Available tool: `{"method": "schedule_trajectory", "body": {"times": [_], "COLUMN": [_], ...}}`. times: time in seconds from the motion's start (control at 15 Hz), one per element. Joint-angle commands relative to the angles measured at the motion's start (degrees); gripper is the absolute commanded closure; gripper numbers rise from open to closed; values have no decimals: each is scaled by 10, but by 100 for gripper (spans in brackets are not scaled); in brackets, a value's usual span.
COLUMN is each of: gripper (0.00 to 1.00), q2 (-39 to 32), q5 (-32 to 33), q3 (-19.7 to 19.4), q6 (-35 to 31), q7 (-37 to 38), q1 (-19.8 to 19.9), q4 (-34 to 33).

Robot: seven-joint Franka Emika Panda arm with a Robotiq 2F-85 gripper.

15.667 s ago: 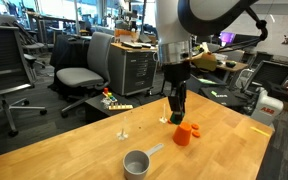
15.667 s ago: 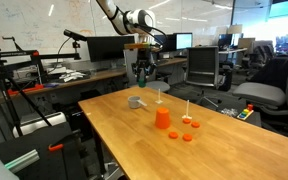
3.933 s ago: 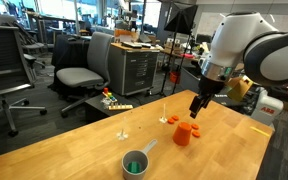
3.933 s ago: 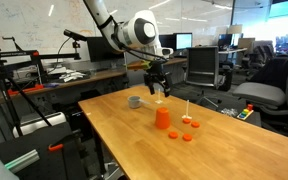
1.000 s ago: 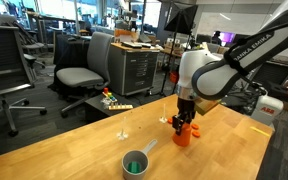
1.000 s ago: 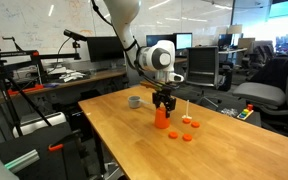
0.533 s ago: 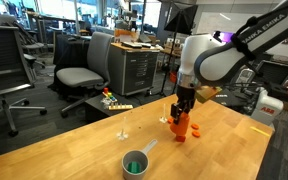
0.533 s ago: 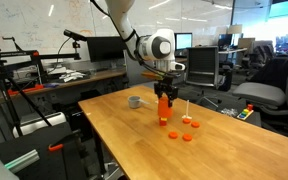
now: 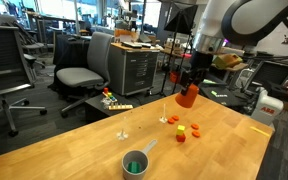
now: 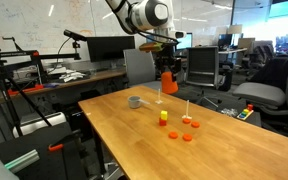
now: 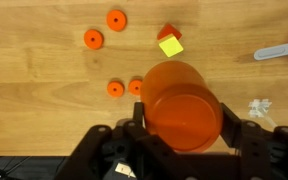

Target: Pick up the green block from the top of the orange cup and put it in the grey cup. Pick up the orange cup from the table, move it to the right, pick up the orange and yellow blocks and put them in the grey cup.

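Observation:
Next, I let go of the orange cup on bare wood [image 9: 213,137] beside the orange discs, facing away from the yellow block.
My gripper [image 9: 188,88] is shut on the orange cup [image 9: 187,96] and holds it high above the table; the cup also shows in the exterior view [image 10: 168,80] and fills the wrist view [image 11: 182,105] between the fingers. On the table below lie a yellow block [image 9: 181,129] [image 10: 163,115] [image 11: 170,45] and an orange block [image 9: 180,137] [image 10: 163,122] [image 11: 167,31] touching it. The grey cup [image 9: 135,163] [image 10: 135,101] stands apart, with the green block [image 9: 135,167] inside. Only the handle and the edge of the grey cup show in the wrist view.
Several small orange discs lie near the blocks [image 9: 197,127] [image 10: 187,122] [image 11: 116,19]. Two thin upright white pegs stand on the wooden table [image 9: 123,130] [image 10: 186,108]. Office chairs [image 9: 79,72] and desks surround the table [image 9: 74,150].
My gripper has lifted the orange cup off the table and raised it high. The yellow and orange blocks that were under the cup now lie uncovered.

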State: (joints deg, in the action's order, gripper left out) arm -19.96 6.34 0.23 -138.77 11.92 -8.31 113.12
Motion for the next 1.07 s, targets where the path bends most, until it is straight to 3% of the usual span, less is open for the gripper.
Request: {"method": "schedule_trajectory", "body": {"times": [0.0, 0.53, 1.0], "gripper": [54, 54, 54], "q2": [78, 142, 66], "q5": [-4, -9, -19], "q3": [-5, -46, -65], "q6": [-11, -28, -74], "q7": [10, 23, 16], "q1": [15, 84, 123], "q4": [72, 179, 203]}}
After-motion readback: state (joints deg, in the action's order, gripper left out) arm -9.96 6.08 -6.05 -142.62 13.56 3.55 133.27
